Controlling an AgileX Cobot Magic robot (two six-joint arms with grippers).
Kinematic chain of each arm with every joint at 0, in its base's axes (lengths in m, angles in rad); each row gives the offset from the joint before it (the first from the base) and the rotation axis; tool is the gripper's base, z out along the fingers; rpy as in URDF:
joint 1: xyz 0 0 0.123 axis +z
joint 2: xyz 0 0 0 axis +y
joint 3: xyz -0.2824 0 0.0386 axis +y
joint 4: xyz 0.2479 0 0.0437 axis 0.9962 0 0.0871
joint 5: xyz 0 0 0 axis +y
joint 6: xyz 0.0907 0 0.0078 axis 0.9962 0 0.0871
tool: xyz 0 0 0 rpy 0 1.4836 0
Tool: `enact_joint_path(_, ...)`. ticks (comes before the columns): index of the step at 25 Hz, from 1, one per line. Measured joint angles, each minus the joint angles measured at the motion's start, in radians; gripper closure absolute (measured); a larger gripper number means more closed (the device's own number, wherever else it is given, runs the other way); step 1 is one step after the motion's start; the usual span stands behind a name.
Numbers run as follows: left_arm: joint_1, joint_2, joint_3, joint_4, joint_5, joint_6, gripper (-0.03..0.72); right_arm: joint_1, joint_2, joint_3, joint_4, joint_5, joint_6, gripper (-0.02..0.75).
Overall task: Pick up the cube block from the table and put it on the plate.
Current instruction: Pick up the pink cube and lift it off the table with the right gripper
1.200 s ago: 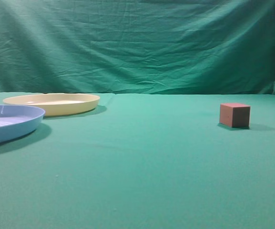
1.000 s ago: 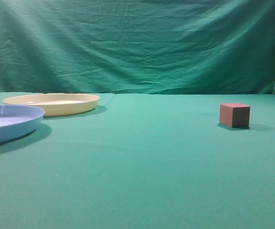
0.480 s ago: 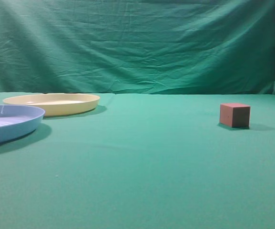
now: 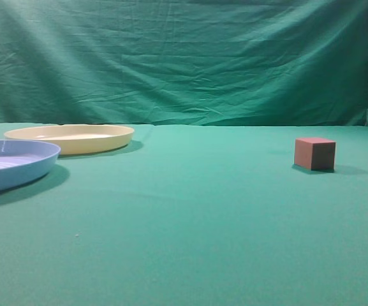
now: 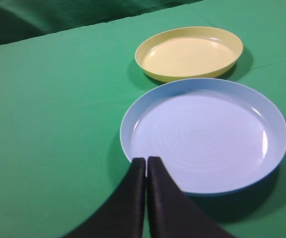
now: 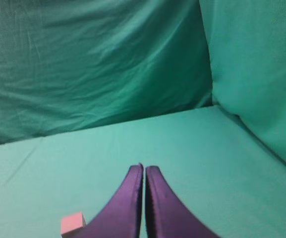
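The reddish-brown cube block on the green table is next for my right gripper, which should go to it and close on the cube block's opposite sides [image 4: 314, 154] [image 6: 73, 223].
The cube block [image 4: 314, 153] is a small reddish-brown cube standing on the green table [image 4: 190, 217] at the right. It also shows at the lower left of the right wrist view [image 6: 73, 222]. The pale-yellow plate [image 4: 69, 138] lies at the far left; in the left wrist view [image 5: 190, 53] it lies beyond the blue plate. My left gripper [image 5: 146, 159] is shut and empty at the near rim of the blue plate. My right gripper [image 6: 143, 167] is shut and empty, with the cube to its lower left. Neither gripper shows in the exterior view.
A light-blue round plate [image 4: 11, 164] lies at the left edge, nearer than the yellow one; it fills the middle of the left wrist view [image 5: 204, 134]. A wrinkled green backdrop [image 4: 184, 60] hangs behind the table.
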Motion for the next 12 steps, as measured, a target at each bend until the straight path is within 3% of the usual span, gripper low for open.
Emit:
enact_joint_path(6,0.0,0.0,0.0,0.0,0.0,0.0,0.688,0.0,0.23,-0.288,0.004,0.139,-0.07,0.738)
enact_joint_path(12,0.0,0.0,0.0,0.0,0.0,0.0,0.688,0.076,0.441,-0.387,0.004,0.205,-0.082,0.738)
